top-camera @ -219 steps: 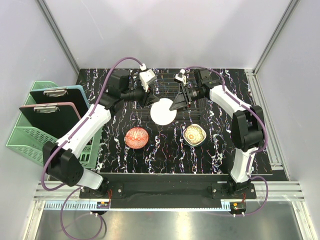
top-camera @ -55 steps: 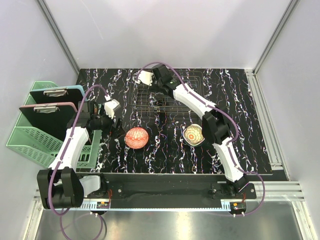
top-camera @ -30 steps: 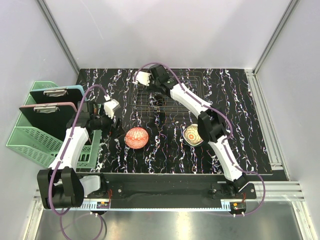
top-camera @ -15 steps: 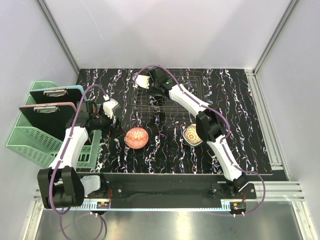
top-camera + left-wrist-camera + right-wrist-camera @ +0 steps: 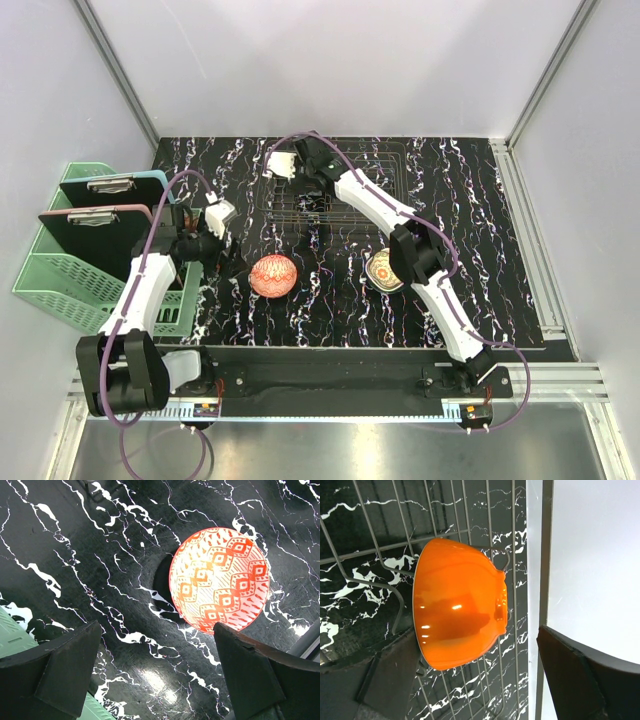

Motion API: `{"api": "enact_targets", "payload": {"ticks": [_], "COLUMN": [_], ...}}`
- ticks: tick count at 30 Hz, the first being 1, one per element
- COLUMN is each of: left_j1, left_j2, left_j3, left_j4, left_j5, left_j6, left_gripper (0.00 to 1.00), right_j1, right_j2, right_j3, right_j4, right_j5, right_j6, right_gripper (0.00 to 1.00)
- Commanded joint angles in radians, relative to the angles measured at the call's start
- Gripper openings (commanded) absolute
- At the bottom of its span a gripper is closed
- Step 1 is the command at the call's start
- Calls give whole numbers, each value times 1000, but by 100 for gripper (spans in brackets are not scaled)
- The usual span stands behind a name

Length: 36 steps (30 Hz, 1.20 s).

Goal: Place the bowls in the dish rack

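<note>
Next, I move my left gripper to the red-patterned bowl's rim (image 5: pixel 252 267) (image 5: pixel 171 588), on the side facing the mint-green basket, and close it there.
An orange bowl (image 5: pixel 457 605) stands on its edge between the wires of the dish rack (image 5: pixel 445 510), seen only in the right wrist view. My right gripper (image 5: pixel 477 647) is open around it, one finger (image 5: pixel 385 680) close to its rim and the other well clear. From above, the right gripper (image 5: pixel 305 195) reaches over the dish rack (image 5: pixel 375 165) and hides the orange bowl. A red-patterned bowl (image 5: pixel 273 275) lies on the black marbled table. My left gripper (image 5: pixel 157 672) hovers open and empty just short of the red-patterned bowl (image 5: pixel 220 580). A cream bowl (image 5: pixel 383 270) sits partly under the right arm.
A mint-green slatted basket (image 5: pixel 55 275) holding two clipboards (image 5: pixel 95 215) stands off the table's left edge, close to the left arm; its corner (image 5: pixel 10 635) shows by the left finger. White enclosure walls (image 5: pixel 590 555) rise right behind the rack.
The right gripper has opened wider and let go of the orange bowl, which now rests in the rack. The right arm has moved well left and down. The left arm has also moved left and down.
</note>
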State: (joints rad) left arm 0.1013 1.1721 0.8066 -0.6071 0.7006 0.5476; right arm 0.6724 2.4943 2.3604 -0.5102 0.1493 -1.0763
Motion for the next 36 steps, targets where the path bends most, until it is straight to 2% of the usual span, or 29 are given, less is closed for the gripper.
{"api": "enact_targets", "payload": {"ticks": [1, 13, 17, 25, 33, 36], "left_j1": [9, 9, 6, 3, -15, -32], "left_j2": [3, 84, 101, 167, 210, 225], "left_j3": [-7, -40, -44, -24, -3, 3], "left_j4": [33, 44, 44, 46, 44, 44], "left_j5": [48, 69, 73, 68, 73, 68], "left_j6": [18, 67, 78, 98, 98, 103], "left_gripper": [99, 99, 99, 99, 99, 95], "right_j1": [10, 10, 15, 21, 21, 21], "right_j2": [-12, -15, -40, -132, -176, -205], "right_j3": [60, 131, 87, -70, -20, 14], "right_j4": [29, 29, 26, -59, -143, -183], "right_j5": [59, 113, 104, -2, -99, -137], "right_j6": [-33, -73, -48, 42, 183, 237], "right_gripper": [100, 100, 100, 100, 100, 100]}}
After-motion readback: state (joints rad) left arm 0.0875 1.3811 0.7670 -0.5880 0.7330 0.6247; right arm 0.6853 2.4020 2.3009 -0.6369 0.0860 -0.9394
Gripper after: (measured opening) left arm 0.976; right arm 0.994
